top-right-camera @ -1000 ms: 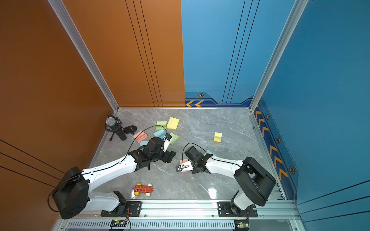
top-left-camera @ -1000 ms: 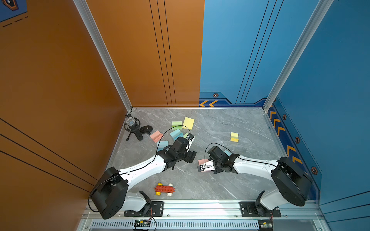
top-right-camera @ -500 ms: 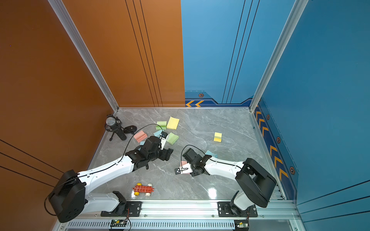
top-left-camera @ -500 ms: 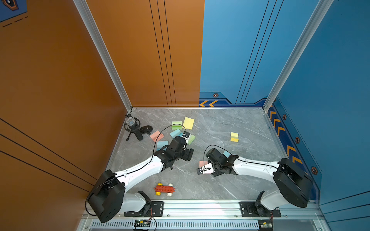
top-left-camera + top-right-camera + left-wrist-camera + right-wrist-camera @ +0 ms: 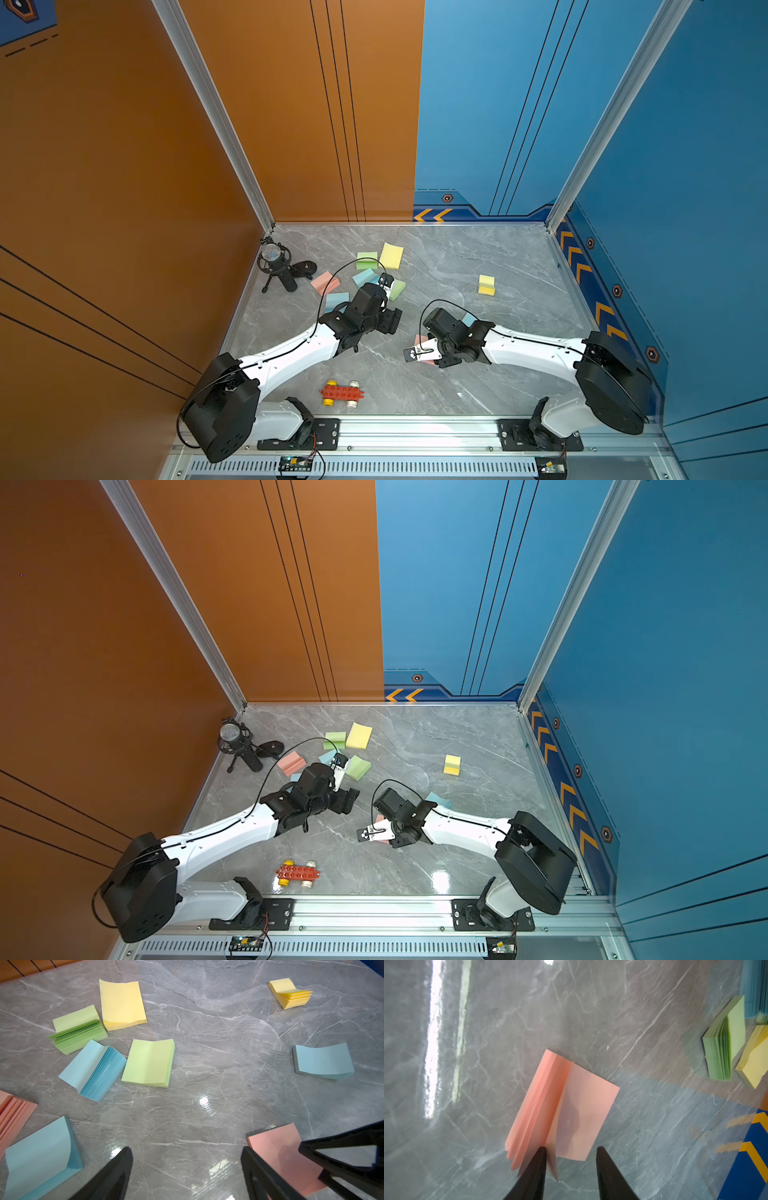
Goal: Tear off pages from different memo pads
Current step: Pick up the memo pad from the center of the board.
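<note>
Next, my right gripper lifts the pink memo pad, which lies loose, by its lifted page (image 5: pixel 557 1124) so that my left gripper can hold it before tearing.
A pink memo pad (image 5: pixel 535 1105) lies on the grey table with its top page (image 5: pixel 583 1109) lifted like a book leaf. My right gripper (image 5: pixel 571 1148) hovers at the pad's near edge, open; one finger touches the page's corner and nothing is pinched. In both top views the right gripper (image 5: pixel 415 353) (image 5: pixel 368 834) covers most of this pad (image 5: pixel 417 338). My left gripper (image 5: pixel 186 1149) is wide open and empty above bare table, raised (image 5: pixel 385 282), with the pink pad (image 5: pixel 276 1151) beside one finger. Ahead of it lie green (image 5: pixel 149 1061), blue (image 5: pixel 97 1070) and yellow (image 5: pixel 121 1003) memo pads.
More pads: small yellow (image 5: pixel 486 284), blue by the right arm (image 5: pixel 468 319), pink (image 5: pixel 325 282) and blue (image 5: pixel 336 300) at the left. A microphone on a tripod (image 5: pixel 274 266) stands at the back left. A red toy car (image 5: pixel 341 392) sits near the front rail.
The right gripper's jaws have spread apart and let go of the pink page. The left arm has drawn back slightly to the left, still open.
</note>
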You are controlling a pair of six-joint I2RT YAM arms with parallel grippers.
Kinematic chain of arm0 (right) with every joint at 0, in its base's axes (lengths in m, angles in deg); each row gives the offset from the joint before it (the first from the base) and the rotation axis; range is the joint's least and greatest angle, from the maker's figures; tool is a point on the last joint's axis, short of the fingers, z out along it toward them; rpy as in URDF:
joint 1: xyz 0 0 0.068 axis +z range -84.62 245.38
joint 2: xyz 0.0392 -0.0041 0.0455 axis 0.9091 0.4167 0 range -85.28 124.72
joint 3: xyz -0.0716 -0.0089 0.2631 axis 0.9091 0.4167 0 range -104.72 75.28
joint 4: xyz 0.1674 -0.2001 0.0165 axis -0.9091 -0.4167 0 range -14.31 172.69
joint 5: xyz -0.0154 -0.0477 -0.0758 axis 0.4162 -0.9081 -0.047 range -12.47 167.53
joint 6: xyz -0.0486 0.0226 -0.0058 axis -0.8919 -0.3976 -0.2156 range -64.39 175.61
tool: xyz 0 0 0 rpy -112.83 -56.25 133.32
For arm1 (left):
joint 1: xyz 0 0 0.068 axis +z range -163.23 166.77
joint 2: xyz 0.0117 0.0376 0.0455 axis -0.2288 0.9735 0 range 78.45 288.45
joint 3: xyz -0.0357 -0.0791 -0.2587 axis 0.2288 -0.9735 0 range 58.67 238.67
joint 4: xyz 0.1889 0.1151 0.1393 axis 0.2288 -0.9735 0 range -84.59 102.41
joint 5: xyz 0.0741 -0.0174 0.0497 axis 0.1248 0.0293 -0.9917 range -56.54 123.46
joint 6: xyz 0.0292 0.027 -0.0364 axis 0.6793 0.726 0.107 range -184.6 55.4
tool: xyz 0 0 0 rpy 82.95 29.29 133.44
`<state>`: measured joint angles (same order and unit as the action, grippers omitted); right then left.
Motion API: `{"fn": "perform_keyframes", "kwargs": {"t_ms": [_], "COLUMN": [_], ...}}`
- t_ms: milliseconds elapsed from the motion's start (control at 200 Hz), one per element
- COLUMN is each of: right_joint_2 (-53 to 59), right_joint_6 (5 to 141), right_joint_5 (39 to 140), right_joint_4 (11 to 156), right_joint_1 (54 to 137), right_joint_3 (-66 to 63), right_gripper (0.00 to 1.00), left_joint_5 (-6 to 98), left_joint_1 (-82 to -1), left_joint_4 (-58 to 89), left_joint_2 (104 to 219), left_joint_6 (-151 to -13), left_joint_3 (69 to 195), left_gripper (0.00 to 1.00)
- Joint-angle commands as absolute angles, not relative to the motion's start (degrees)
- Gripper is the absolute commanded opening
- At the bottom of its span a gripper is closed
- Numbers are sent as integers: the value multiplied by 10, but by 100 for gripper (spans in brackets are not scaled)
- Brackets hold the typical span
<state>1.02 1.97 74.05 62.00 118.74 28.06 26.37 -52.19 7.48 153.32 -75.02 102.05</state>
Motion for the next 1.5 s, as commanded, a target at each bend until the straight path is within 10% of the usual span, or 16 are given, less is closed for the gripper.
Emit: {"fn": "perform_keyframes", "kwargs": {"t_ms": [0, 380, 696, 1496], "right_joint_2": [14, 57, 44, -183], "right_joint_6": [48, 82, 62, 131], "right_joint_5": [730, 689, 654, 821], "right_joint_4": [596, 622, 642, 394], "right_joint_1": [1199, 1225, 1226, 1092], "right_joint_3": [266, 257, 261, 112], "right_gripper": [42, 39, 0, 0], "left_joint_5": [253, 251, 250, 345], "left_joint_1": [-515, -515, -516, -579], "left_joint_4": [74, 74, 74, 202], "left_joint_2": [1519, 1516, 1508, 1378], "left_joint_6": [-755, -756, -755, -715], "left_joint_3": [1011, 1009, 1006, 918], "left_gripper": [85, 85, 85, 96]}}
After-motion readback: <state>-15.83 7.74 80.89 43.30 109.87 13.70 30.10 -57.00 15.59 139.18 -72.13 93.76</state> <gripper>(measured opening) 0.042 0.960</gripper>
